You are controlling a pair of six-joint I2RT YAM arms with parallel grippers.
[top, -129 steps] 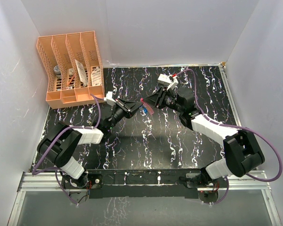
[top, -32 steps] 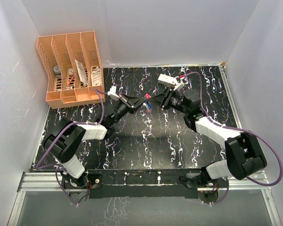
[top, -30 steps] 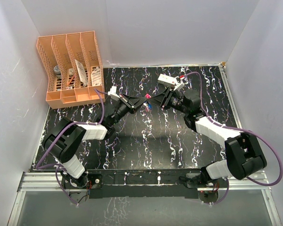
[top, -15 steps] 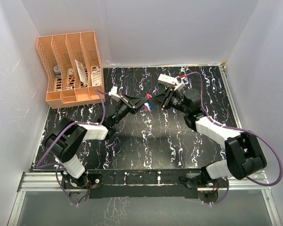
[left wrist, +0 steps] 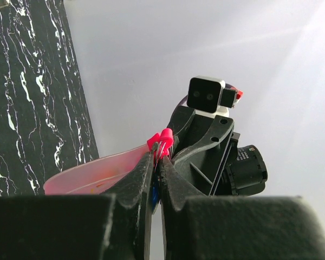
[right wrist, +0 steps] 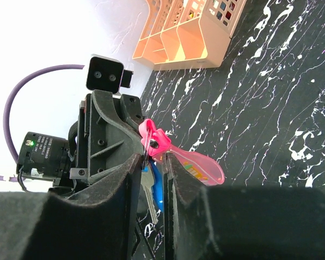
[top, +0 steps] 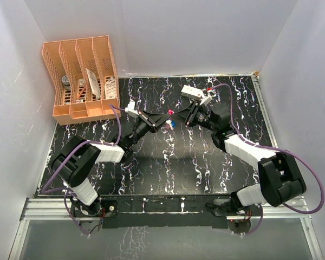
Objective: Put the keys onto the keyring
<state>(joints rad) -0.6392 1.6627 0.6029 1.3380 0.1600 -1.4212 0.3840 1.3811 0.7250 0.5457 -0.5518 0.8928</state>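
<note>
I need to open my left gripper, back it off, turn it and take the blue tag (top: 173, 124), because its fingers crowd my right gripper at the pink tag's head.
My two grippers meet tip to tip above the table's far middle. My left gripper (top: 162, 118) (left wrist: 156, 158) is shut on the wire keyring (left wrist: 161, 142), with the blue tag (left wrist: 153, 196) hanging between its fingers. My right gripper (top: 179, 115) (right wrist: 154, 158) is shut on the head of the pink tag (right wrist: 158, 140). The pink tag's slim translucent end (right wrist: 200, 163) sticks out to the right. A silvery key (right wrist: 148, 189) hangs beside the blue tag. The pink tag (top: 170, 112) and the blue tag (top: 172, 123) show small from above.
An orange slotted file organizer (top: 81, 81) holding several small items stands at the back left and also shows in the right wrist view (right wrist: 184, 30). The black marbled table (top: 168, 162) is walled in white on three sides.
Since 4.3 s ago both grippers moved slightly right. Over the last second the left gripper edged slightly right.
</note>
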